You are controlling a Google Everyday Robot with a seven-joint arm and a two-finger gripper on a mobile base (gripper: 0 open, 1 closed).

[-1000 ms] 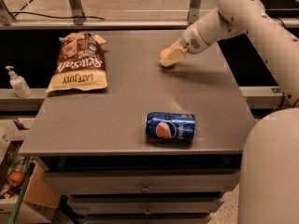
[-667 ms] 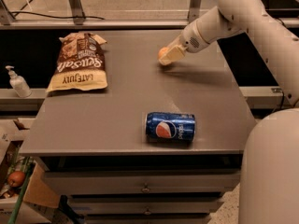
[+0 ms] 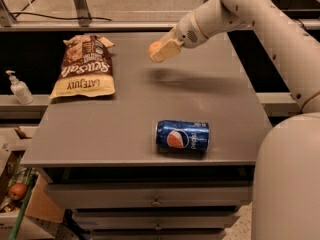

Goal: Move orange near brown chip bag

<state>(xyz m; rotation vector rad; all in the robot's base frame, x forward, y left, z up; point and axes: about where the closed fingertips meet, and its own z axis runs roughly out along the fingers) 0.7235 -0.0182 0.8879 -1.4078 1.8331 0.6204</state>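
Note:
My gripper will let go of the orange on the table (image 3: 117,79), against the near corner of the brown chip bag that faces the Pepsi can.
My gripper (image 3: 160,49) is above the far middle of the grey table (image 3: 130,114), lifted off the surface, with its shadow on the tabletop below and to the right. It is shut on the orange (image 3: 154,47), which peeks out at the left of the cream fingers (image 3: 166,49). The brown chip bag (image 3: 86,66) lies flat at the far left of the table, well to the left of the gripper.
A blue Pepsi can (image 3: 183,135) lies on its side near the table's front edge. A white pump bottle (image 3: 18,88) stands on a shelf to the left. A reddish fruit (image 3: 17,191) sits in a box on the floor at lower left. Drawers run below the tabletop.
The gripper has lifted off the table with the orange and moved left, toward the chip bag. The can and the bag have not moved.

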